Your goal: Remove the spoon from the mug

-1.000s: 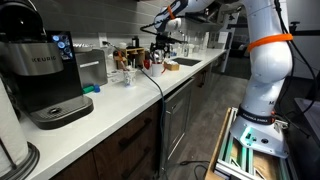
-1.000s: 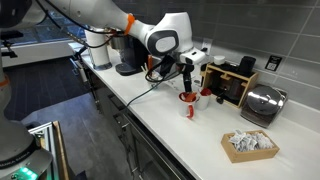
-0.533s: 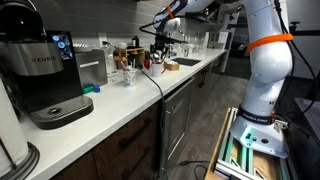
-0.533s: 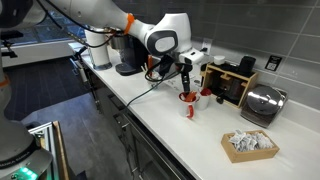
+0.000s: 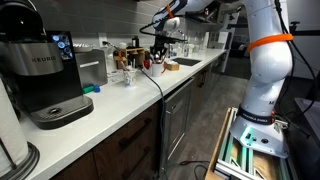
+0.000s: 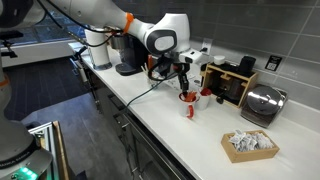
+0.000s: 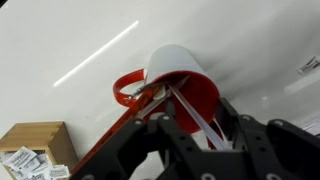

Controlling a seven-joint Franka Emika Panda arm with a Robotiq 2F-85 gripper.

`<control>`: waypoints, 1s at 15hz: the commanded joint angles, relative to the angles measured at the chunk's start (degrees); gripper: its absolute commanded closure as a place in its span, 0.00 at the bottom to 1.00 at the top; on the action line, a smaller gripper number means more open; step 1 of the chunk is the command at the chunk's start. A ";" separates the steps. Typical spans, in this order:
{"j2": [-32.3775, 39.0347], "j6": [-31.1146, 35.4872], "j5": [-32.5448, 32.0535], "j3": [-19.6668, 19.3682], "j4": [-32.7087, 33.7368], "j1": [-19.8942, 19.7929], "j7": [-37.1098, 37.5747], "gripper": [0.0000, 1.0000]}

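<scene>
Next, I open my gripper, turn it square with the spoon's handle and grip the handle's upper end (image 7: 219,142), because the handle slants across my gripper's fingers toward one finger.
A white mug (image 6: 188,101) stands on the white counter (image 6: 170,125). In the wrist view the mug (image 7: 178,62) shows a pale wall, a red inside and a red handle on its left. A thin white spoon (image 7: 185,100) leans out of it toward the camera. My gripper (image 7: 200,112) is right above the mug with a black finger on each side of the spoon's handle. The jaws are partly closed, and the mug's red inside still shows between the handle and each finger. In both exterior views the gripper (image 6: 184,78) (image 5: 160,52) hangs down over the mug.
A wooden box of packets (image 6: 248,146) (image 7: 30,155) sits near the sink. A glass jar and a wooden organizer (image 6: 232,82) stand behind the mug. A coffee machine (image 5: 45,75) and a sink (image 5: 185,63) are on the same counter.
The jaws are opening around the spoon's handle. My hand has turned a little, and the mug has stayed where it was.
</scene>
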 commanded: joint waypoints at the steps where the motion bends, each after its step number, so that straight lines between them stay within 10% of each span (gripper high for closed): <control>1: -0.29 0.53 -3.06 0.46 -0.34 0.16 -5.67 0.21; 4: 0.48 3.68 -4.91 1.18 -0.71 0.48 -9.20 0.00; 15: 4.07 16.62 -5.01 2.34 -0.19 0.34 -12.59 0.17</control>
